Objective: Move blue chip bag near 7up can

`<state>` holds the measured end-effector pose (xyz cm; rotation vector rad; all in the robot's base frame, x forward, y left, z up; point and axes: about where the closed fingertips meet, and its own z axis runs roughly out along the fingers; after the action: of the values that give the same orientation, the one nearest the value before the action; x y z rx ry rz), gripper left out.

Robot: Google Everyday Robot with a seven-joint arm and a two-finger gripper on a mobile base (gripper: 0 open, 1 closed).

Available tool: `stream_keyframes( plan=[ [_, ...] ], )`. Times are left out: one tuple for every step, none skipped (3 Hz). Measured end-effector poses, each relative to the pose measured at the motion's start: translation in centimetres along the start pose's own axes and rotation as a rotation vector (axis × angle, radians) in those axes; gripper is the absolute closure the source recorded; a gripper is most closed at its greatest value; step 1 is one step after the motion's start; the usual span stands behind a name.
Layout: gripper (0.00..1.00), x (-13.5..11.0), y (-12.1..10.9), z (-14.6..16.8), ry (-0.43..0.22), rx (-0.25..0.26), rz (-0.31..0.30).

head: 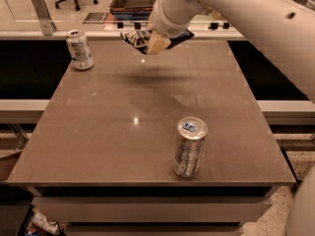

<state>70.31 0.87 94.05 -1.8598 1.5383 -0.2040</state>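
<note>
Next, I let go of the blue chip bag on the table's far edge (115, 56), next to the 7up can.
The blue chip bag (138, 39) is held in the air above the far middle of the table, crumpled, with white and black print showing. My gripper (155, 42) is shut on it, its tan fingertips (156, 44) pinching the bag from the right. The 7up can (79, 49), short and whitish-silver with green markings, stands upright at the table's far left corner. The bag hangs to the right of that can, well apart from it, and casts a shadow on the tabletop below.
A taller slim silver can (189, 147) with a blue-marked lid stands upright near the front right of the brown table (98, 132). My white arm (256, 18) spans the upper right. A counter and office chair lie beyond the far edge.
</note>
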Motion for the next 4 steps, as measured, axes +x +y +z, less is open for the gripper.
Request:
stream_keyframes(
  plan=[
    [1.0,-2.8,-0.4,3.0,-0.133,-0.072,-0.044],
    [1.0,-6.1,0.4,4.5,-0.266,-0.169,-0.113],
    [1.0,-8.9,1.9,5.3,-0.332,-0.247,-0.189],
    [0.82,-8.9,2.1,5.4,-0.332,-0.255,-0.191]
  ],
)
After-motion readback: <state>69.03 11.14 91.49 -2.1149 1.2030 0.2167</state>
